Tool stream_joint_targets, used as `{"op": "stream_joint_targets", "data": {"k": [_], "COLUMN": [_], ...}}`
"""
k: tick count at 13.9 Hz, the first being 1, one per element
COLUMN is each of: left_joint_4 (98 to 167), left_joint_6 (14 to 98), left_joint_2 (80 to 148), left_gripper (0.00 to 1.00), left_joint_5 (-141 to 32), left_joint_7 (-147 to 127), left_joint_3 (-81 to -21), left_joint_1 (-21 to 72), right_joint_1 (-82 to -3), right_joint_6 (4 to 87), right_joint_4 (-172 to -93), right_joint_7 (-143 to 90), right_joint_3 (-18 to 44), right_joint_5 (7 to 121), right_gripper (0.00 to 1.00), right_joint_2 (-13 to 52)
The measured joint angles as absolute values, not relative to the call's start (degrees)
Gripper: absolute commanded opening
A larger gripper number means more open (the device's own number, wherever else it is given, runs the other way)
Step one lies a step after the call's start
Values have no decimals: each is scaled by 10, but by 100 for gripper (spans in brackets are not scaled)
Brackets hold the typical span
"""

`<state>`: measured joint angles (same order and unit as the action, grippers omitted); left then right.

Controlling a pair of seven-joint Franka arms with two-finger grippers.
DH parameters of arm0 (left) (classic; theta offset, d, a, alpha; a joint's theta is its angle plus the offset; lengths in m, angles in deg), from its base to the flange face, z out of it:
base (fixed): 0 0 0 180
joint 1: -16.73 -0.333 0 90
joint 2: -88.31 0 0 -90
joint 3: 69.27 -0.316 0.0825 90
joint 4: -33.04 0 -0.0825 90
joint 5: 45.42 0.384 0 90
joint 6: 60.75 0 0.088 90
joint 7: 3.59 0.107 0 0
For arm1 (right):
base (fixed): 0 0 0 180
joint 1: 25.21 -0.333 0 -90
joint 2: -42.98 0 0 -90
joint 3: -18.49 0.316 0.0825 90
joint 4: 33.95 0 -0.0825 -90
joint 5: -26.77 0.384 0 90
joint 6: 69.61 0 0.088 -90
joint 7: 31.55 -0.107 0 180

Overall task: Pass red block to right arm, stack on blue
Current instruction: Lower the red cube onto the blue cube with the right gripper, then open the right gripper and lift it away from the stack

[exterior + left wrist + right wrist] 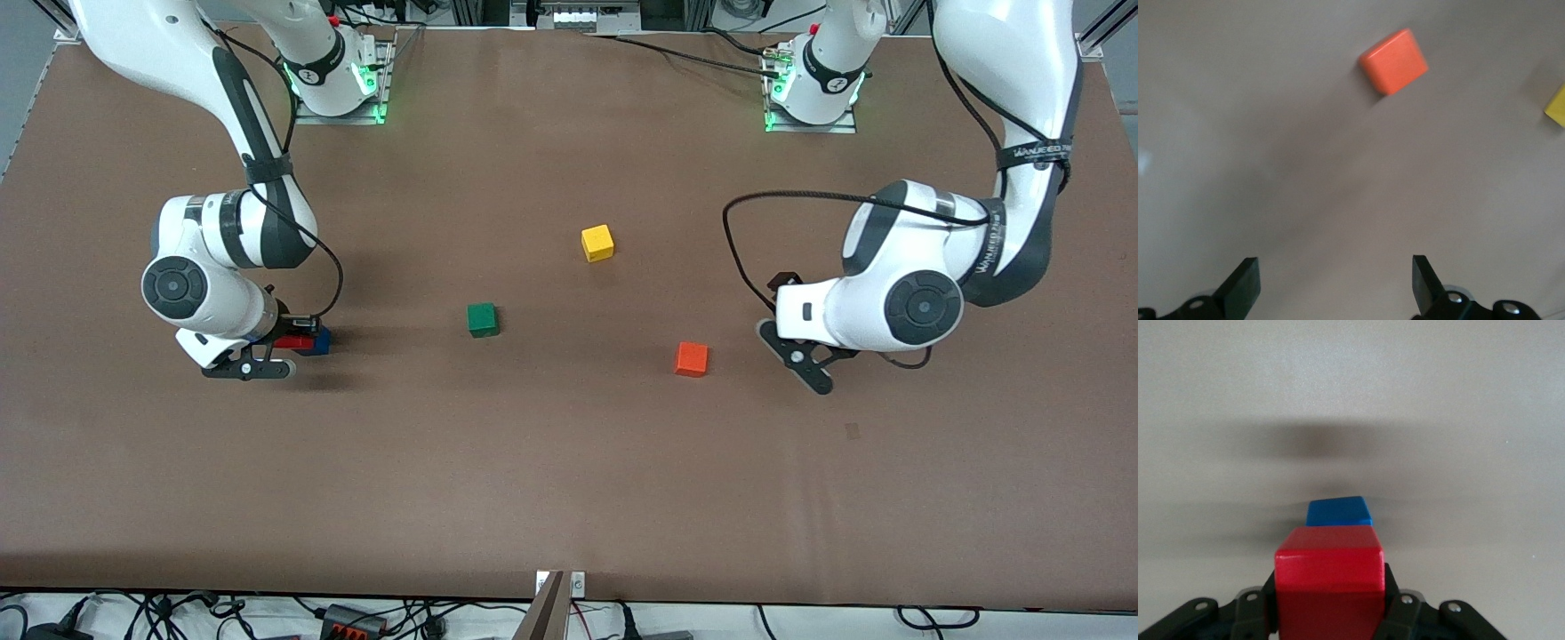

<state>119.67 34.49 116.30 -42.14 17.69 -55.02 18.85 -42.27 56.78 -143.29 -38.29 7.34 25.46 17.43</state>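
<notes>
Next, my right gripper lets go of the red block on the top of the blue cube (300,332) (1337,550).
My right gripper (286,343) is shut on the red block (293,341) and holds it low over the table at the right arm's end. In the right wrist view the red block (1329,577) fills the space between the fingers (1395,600). The blue cube (1339,511) sits just beneath it. In the front view the blue cube (318,342) shows right beside the red block, partly hidden by it. I cannot tell if they touch. My left gripper (772,307) is open and empty, high over bare table near the orange cube; it also shows in the left wrist view (1333,287).
An orange cube (691,359) lies near the left gripper and shows in the left wrist view (1393,61). A green cube (482,320) lies mid-table. A yellow cube (597,243) lies nearer the bases, its edge in the left wrist view (1557,105).
</notes>
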Motion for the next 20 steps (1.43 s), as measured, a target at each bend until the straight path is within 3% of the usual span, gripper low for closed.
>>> {"op": "stream_joint_targets", "data": {"k": [7, 11, 15, 16, 17, 18, 20], "left_joint_4": [1174, 1170, 1248, 1267, 1280, 1288, 1304], "left_joint_6": [297, 299, 380, 390, 394, 395, 395], "left_joint_2": [1112, 1058, 970, 948, 929, 914, 887], "left_gripper": [100, 100, 100, 100, 100, 100, 100], "left_joint_5": [-421, -421, -422, -422, -424, -427, -429], "left_joint_7": [-29, -31, -31, -31, -31, -31, -30], "left_joint_3": [-552, -610, -645, -651, -656, -658, -661], "left_joint_1": [163, 150, 160, 165, 169, 171, 174], "right_joint_1": [-423, -423, -423, -423, -423, -423, -423], "right_joint_6": [582, 588, 620, 624, 626, 626, 627], "right_joint_4": [-1465, -1477, -1499, -1502, -1503, -1503, -1503], "right_joint_7": [-388, -390, -391, -392, -392, -393, -398], "right_joint_3": [73, 73, 73, 73, 73, 73, 73], "right_joint_5": [254, 254, 254, 254, 254, 254, 254], "right_gripper": [0, 1, 1, 9, 49, 99, 100], "right_joint_2": [191, 195, 195, 195, 195, 195, 196]}}
